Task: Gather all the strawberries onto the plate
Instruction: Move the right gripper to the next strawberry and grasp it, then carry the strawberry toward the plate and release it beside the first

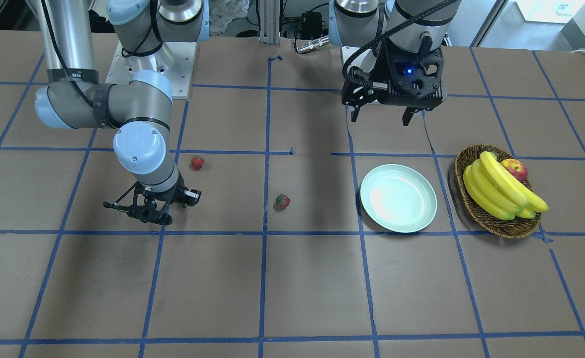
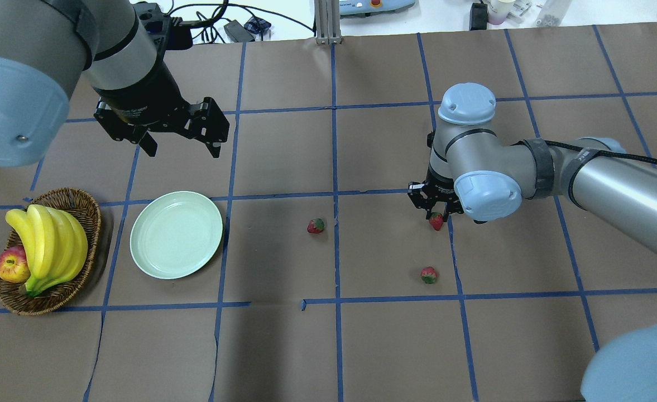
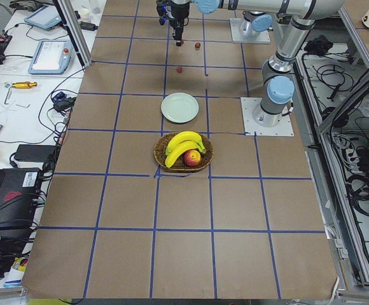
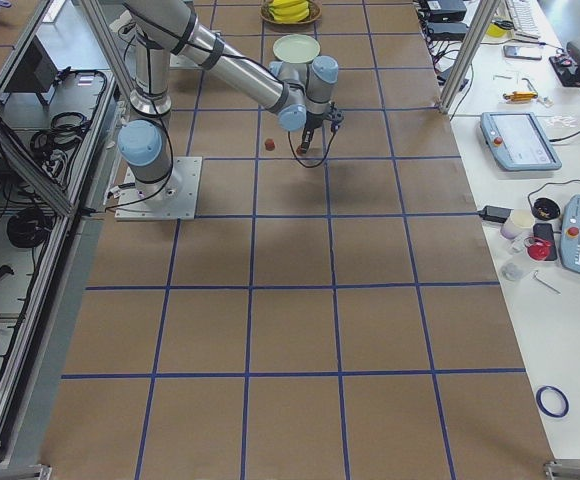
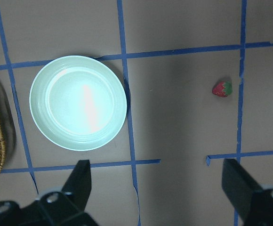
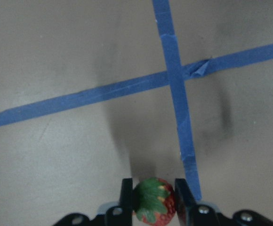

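Next, the right gripper releases its strawberry on the plate side of the strawberry [image 1: 303, 186] near the table's middle.
Three small red strawberries show in the overhead view. One [image 2: 316, 225] lies near the table's middle, also in the left wrist view [image 5: 222, 88]. One [image 2: 429, 274] lies loose nearer the robot. My right gripper [image 2: 437, 216] is shut on the third [image 2: 436, 222], low over the table; in the right wrist view [image 6: 154, 200] the berry [image 6: 154, 203] sits between both fingers. The pale mint plate [image 2: 176, 234] is empty, also in the front view [image 1: 398, 198]. My left gripper [image 2: 177, 146] hangs open and empty, high beyond the plate.
A wicker basket [image 2: 91, 215] with bananas [image 2: 49, 245] and an apple [image 2: 13, 263] stands left of the plate. Blue tape lines grid the brown table. The right arm's wrist [image 2: 476, 192] hangs over the table beside the held berry.
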